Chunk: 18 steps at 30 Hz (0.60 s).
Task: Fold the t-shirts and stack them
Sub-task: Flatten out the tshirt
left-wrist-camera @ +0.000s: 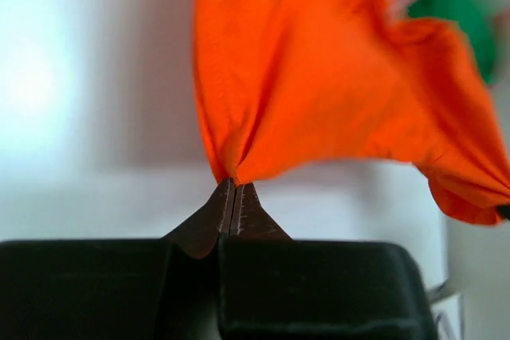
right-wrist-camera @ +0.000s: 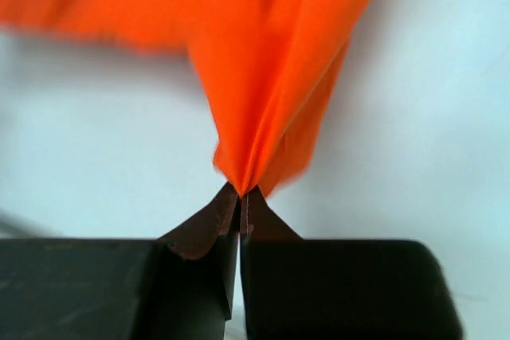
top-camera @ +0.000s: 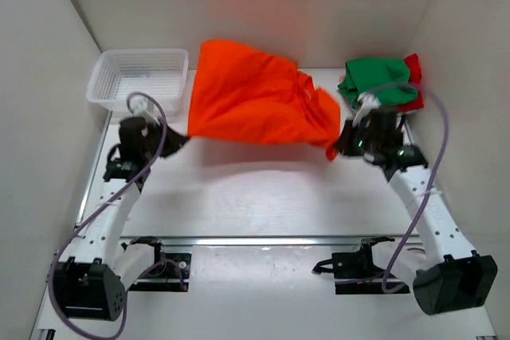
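Note:
I will put the orange t-shirt down, as it bunches into folds at my right gripper, and use that gripper to take its rumpled side edge [top-camera: 312,95] farther in.
The bright orange t-shirt [top-camera: 255,97] hangs spread in the air between my two grippers, above the middle back of the table. My left gripper [top-camera: 182,138] is shut on its left corner; in the left wrist view the cloth [left-wrist-camera: 319,77] fans up from the closed fingertips [left-wrist-camera: 233,185]. My right gripper [top-camera: 336,149] is shut on its right corner; the cloth [right-wrist-camera: 271,61] rises from the closed tips [right-wrist-camera: 241,193]. The green t-shirt [top-camera: 376,79] lies bunched at the back right on top of the red t-shirt [top-camera: 413,85].
A white plastic mesh basket [top-camera: 137,77] stands at the back left, just left of the orange shirt's left edge. White walls close in the table on the left, back and right. A metal rail [top-camera: 255,240] runs across the near edge.

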Available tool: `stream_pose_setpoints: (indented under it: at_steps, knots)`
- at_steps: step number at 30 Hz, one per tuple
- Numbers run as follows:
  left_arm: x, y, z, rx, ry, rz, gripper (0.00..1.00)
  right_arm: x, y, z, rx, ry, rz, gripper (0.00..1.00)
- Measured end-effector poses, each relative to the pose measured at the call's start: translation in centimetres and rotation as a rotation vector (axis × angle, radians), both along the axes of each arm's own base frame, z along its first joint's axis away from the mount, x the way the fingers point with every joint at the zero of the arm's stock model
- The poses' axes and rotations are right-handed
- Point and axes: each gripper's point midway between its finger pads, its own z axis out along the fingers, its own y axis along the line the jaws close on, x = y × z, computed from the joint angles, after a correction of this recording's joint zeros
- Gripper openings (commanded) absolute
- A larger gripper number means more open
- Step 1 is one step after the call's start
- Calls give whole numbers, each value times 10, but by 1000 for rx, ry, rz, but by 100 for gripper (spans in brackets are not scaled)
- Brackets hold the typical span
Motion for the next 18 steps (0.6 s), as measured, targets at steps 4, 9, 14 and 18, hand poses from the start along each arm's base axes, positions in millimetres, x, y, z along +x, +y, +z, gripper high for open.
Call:
stream_pose_setpoints:
  at_steps: [4,9,14,18]
  knots:
    - [-56,5,-130,39,340,9,6,-99,19,-117,19,365,44,40]
    - [-85,15,-150,42,347,64,9,-136,15,-130,111,399,-13,55]
    - [-77,9,-137,28,278,54,5,-119,3,-117,181,336,-103,58]
    - [-81,9,-146,21,290,56,0,-117,0,-133,153,418,-145,59]
